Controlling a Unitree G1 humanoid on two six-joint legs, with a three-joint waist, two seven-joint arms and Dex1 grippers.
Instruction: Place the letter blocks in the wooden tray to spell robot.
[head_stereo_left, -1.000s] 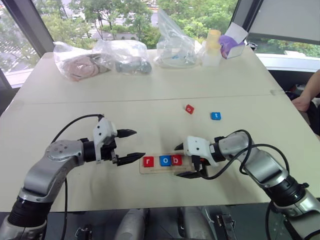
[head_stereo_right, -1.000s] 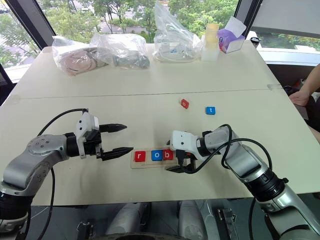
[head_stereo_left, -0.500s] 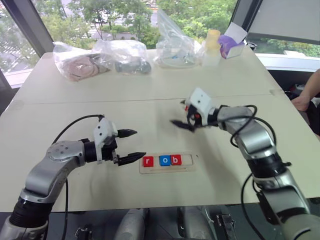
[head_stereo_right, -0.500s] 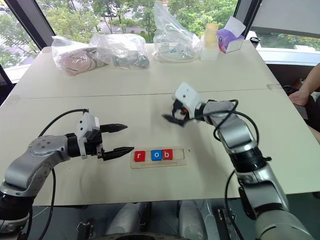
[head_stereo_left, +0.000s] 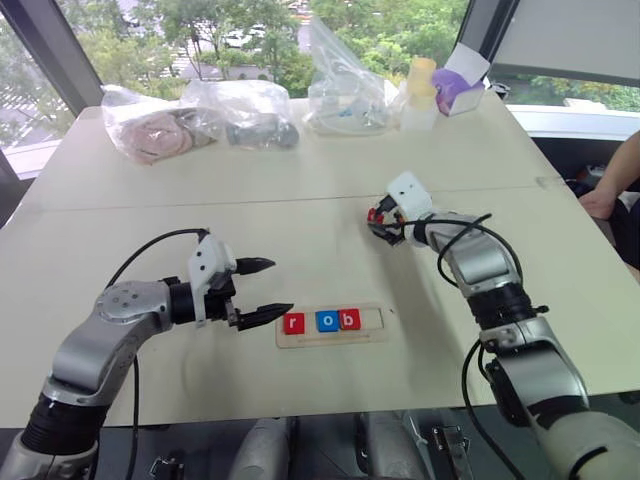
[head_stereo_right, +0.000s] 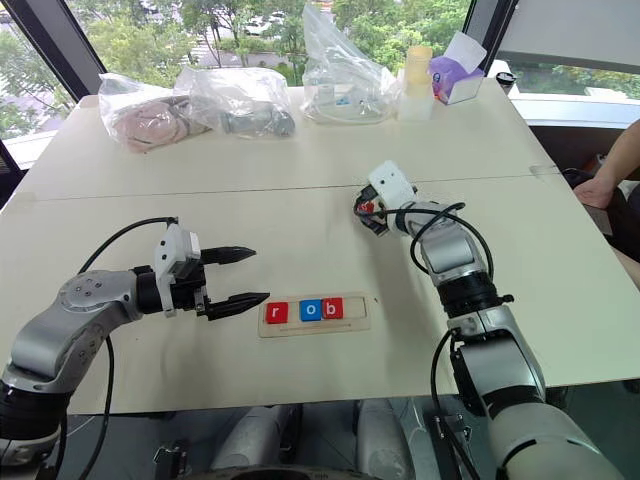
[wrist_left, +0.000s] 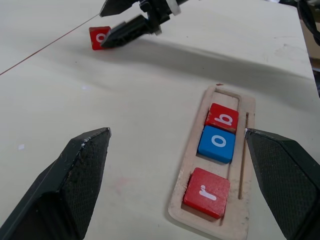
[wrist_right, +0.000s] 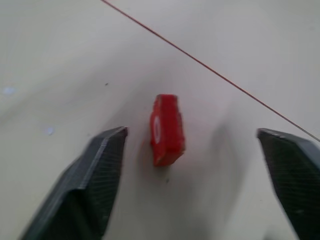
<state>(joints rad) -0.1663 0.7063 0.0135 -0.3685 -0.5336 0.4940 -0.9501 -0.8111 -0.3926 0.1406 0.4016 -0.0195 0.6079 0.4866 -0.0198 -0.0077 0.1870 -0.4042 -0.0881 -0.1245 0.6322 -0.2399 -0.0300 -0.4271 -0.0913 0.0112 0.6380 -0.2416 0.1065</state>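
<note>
The red o block stands on edge; next my right hand lays it flat, letter up, then grips it by its sides (wrist_right: 173, 122) for the tray.
The wooden tray (head_stereo_left: 371, 321) lies in front of me with three letter blocks in its left slots: a red r (head_stereo_left: 294, 322), a blue o (head_stereo_left: 327, 321) and a red b (head_stereo_left: 350, 319). Its right end is bare. My left gripper (head_stereo_left: 279, 287) hovers open just left of the tray. Farther back, a loose red o block (wrist_right: 166, 130) sits between the fingers of my right gripper (head_stereo_left: 377, 224), which is open and touches it on neither side. The left wrist view shows that block (wrist_left: 99, 37) at the right gripper's lower finger. My right arm hides the t block.
Clear plastic bags (head_stereo_left: 245, 110) with items, a yellow-capped bottle (head_stereo_left: 424, 88) and a purple box (head_stereo_left: 458, 88) line the table's far edge. A person's arm (head_stereo_left: 612, 188) rests at the right edge. A seam crosses the table behind the loose block.
My right gripper left the tray's right end, swung away from me to the loose red o block, and its fingers now bracket it. The left gripper stayed still.
</note>
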